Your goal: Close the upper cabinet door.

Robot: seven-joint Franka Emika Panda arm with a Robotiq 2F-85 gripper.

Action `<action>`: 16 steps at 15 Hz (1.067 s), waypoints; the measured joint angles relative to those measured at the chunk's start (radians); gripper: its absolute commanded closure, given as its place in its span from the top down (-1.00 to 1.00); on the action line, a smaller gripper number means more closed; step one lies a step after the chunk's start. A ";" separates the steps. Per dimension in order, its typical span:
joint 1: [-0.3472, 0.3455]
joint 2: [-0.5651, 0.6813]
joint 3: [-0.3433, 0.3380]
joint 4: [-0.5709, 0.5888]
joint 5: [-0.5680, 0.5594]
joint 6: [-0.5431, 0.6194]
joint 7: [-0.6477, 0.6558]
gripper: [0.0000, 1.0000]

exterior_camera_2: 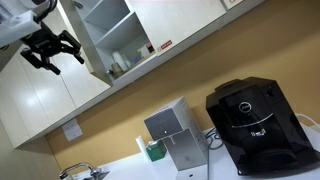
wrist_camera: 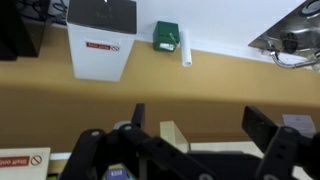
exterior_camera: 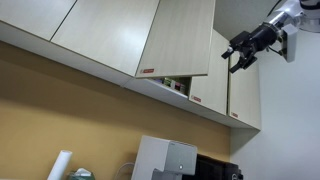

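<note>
I will close my gripper on the free edge (exterior_camera: pixel 209 54) of the open upper cabinet door, just above the door's lower corner away from the red-and-white sticker.
The upper cabinet door (exterior_camera: pixel 180 35) is a pale beige wood-grain panel with a small red-and-white sticker at its lower corner. It stands swung open from the cabinet row. In an exterior view the open cabinet (exterior_camera_2: pixel 112 35) shows white shelves, with the door (exterior_camera_2: pixel 76 38) at its side. My gripper (exterior_camera: pixel 245 50) is open and empty, in the air beside the door's free edge and apart from it. It also shows in both exterior views (exterior_camera_2: pixel 50 50). In the wrist view, which is upside down, the open jaws (wrist_camera: pixel 200 120) frame a thin beige edge (wrist_camera: pixel 175 135).
Closed beige cabinet doors (exterior_camera: pixel 240 95) flank the open one. On the counter below are a black coffee machine (exterior_camera_2: pixel 255 125), a white-and-grey dispenser (exterior_camera_2: pixel 175 135), a green box (exterior_camera_2: pixel 153 150) and a paper roll (exterior_camera: pixel 60 165). A brown wall runs under the cabinets.
</note>
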 measured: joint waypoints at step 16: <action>0.125 0.123 0.033 -0.033 -0.033 0.696 0.015 1.00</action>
